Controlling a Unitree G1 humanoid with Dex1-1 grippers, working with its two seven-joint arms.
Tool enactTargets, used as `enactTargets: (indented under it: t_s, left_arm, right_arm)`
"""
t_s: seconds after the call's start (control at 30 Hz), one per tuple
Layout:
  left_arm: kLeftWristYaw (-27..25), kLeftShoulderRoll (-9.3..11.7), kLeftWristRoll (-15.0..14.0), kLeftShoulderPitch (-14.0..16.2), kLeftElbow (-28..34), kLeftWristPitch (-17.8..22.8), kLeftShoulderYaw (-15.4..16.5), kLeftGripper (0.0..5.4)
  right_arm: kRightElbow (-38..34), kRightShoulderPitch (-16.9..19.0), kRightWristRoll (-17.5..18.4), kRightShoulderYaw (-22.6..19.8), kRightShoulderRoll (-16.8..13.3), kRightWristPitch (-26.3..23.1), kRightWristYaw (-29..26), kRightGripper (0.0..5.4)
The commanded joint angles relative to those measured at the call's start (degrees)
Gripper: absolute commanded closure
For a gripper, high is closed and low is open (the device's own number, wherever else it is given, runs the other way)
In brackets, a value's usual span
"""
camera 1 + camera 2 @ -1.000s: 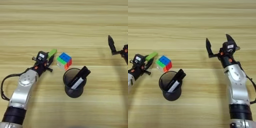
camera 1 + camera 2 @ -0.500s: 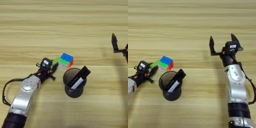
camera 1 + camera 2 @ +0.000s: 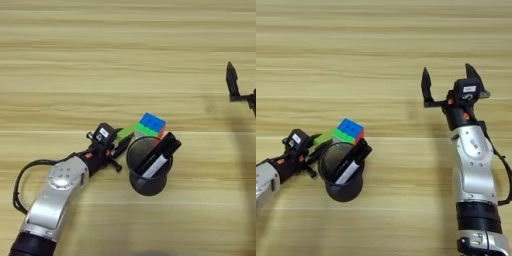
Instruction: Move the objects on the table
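My left gripper needs to put down and release the bright-green bar, now just beside the black mesh cup, on the table (image 3: pixel 115 128) beside the multicoloured cube, a small gap away from it.
My left gripper (image 3: pixel 118 144) is shut on the bright-green bar (image 3: pixel 125 132), just left of the black mesh cup (image 3: pixel 147 170). The bar's far end touches the multicoloured cube (image 3: pixel 151 125), which sits right behind the cup's rim. A white marker with a black cap (image 3: pixel 159 155) leans inside the cup, cap up to the right. My right gripper (image 3: pixel 448 76) hovers open above the table (image 3: pixel 381 60) at the right, well apart from these objects, with nothing between its fingers.
A black cable (image 3: pixel 22 180) loops beside the left forearm at the lower left. The right arm (image 3: pixel 473 165) stretches down the right side of the right eye view.
My left gripper has moved nearer and to the right with the green bar, up to the cup. The cube has shifted right, behind the cup. The right gripper has barely moved.
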State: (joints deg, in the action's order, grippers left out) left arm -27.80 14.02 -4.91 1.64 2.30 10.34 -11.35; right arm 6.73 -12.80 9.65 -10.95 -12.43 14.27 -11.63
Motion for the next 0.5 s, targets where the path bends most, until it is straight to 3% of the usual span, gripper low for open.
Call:
enactTargets:
  t_s: [0.03,0.5]
  left_arm:
    - [1.54,-0.15,0.44,-0.43,-1.05,0.22,1.16,4.08]
    - [7.47,-2.29,1.25,-1.14,-5.13,-2.22,3.78,4.08]
  right_arm:
    - [0.39,-1.30,0.73,-0.38,0.03,-0.16,0.04,0.00]
    - [1.91,-0.58,-0.57,0.81,0.83,0.24,0.57,0.00]
